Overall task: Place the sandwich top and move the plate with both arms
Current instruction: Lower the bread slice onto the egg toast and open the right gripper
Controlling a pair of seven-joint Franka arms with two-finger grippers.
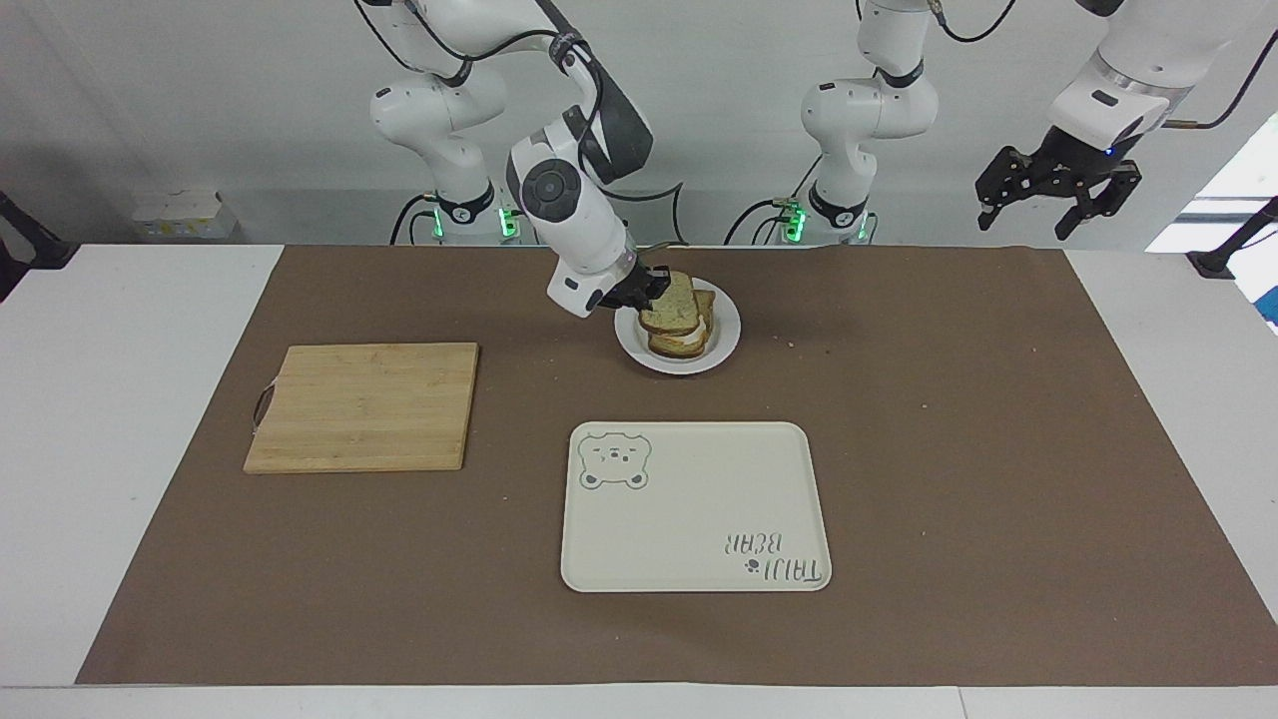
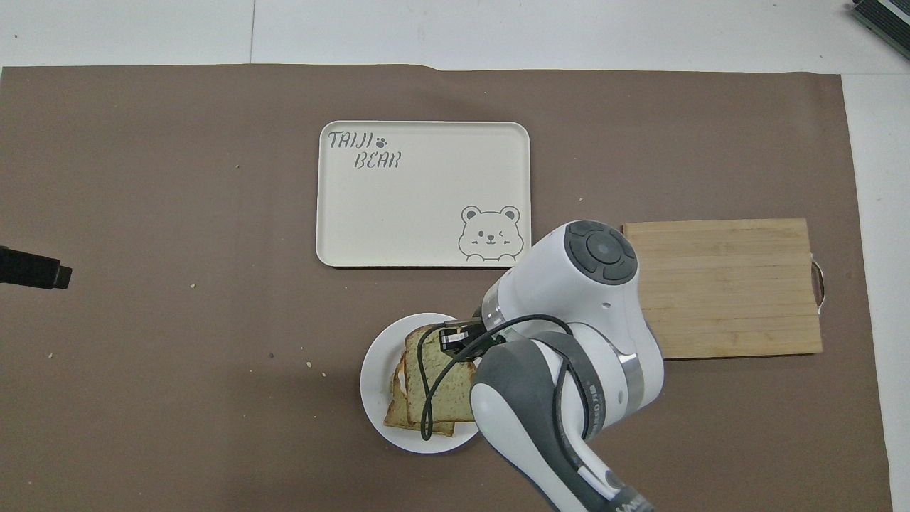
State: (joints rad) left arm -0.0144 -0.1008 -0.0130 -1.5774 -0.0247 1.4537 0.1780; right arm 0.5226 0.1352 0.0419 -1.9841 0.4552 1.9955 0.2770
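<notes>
The robot's right gripper will release the sandwich top squarely over the egg toast on the small white plate [image 2: 426, 380]. The sandwich top now sits tilted over that toast.
The sandwich top [image 1: 671, 306] [image 2: 442, 380], a pale speckled bread slice, sits tilted over the egg toast [image 1: 689, 340] on the small white plate [image 1: 725, 348] [image 2: 372, 377]. My right gripper [image 1: 651, 290] [image 2: 455, 338] is shut on the slice's edge toward the right arm's end of the table. The egg is almost fully covered. My left gripper [image 1: 1056, 195] hangs open high above the table's edge at the left arm's end; only a black tip of the left gripper [image 2: 35, 268] shows in the overhead view.
A cream tray with a bear drawing [image 1: 695, 507] [image 2: 424, 193] lies farther from the robots than the plate. A wooden cutting board [image 1: 364, 405] [image 2: 725, 286] lies bare toward the right arm's end. Crumbs dot the brown mat.
</notes>
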